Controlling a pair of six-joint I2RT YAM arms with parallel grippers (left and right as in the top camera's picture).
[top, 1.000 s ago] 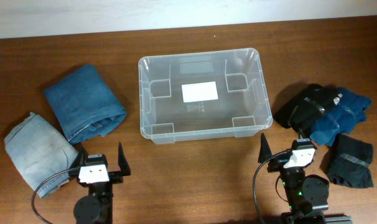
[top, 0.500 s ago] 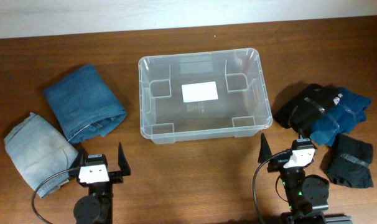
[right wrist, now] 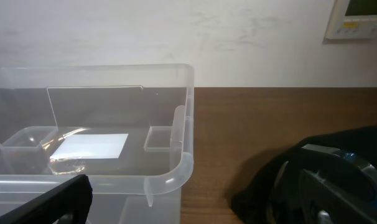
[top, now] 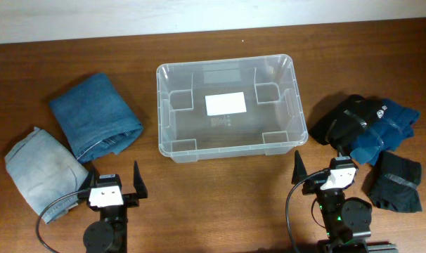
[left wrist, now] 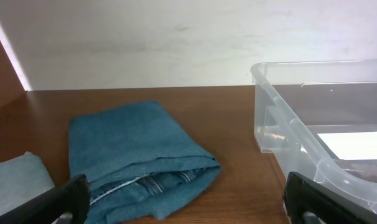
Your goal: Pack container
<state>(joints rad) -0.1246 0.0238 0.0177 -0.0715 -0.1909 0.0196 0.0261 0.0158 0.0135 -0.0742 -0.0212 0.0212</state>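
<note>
The black garment's end (top: 368, 112) lies on top of the blue garment, and my right gripper needs to move to it next and close on it there.
The clear plastic container (top: 159, 105) stands empty at the table's middle, a white label (top: 225, 103) on its bottom. It also shows in the left wrist view (left wrist: 300, 134) and in the right wrist view (right wrist: 183, 163). My left gripper (top: 113, 181) is open and empty near the front edge, left of the container, facing folded dark blue jeans (top: 93, 116). In its wrist view the gripper (left wrist: 188, 205) sits in front of those jeans (left wrist: 139, 155). My right gripper (top: 330, 172) is open and empty at the front right. In its wrist view the gripper (right wrist: 188, 205) sits between the container's corner and a black garment (right wrist: 338, 168).
Folded light blue jeans (top: 41, 172) lie at the front left, also in the left wrist view (left wrist: 14, 177). At the right lie a black garment (top: 343, 119), a blue garment (top: 389, 126) and another black piece (top: 394, 181). A white wall runs behind the table.
</note>
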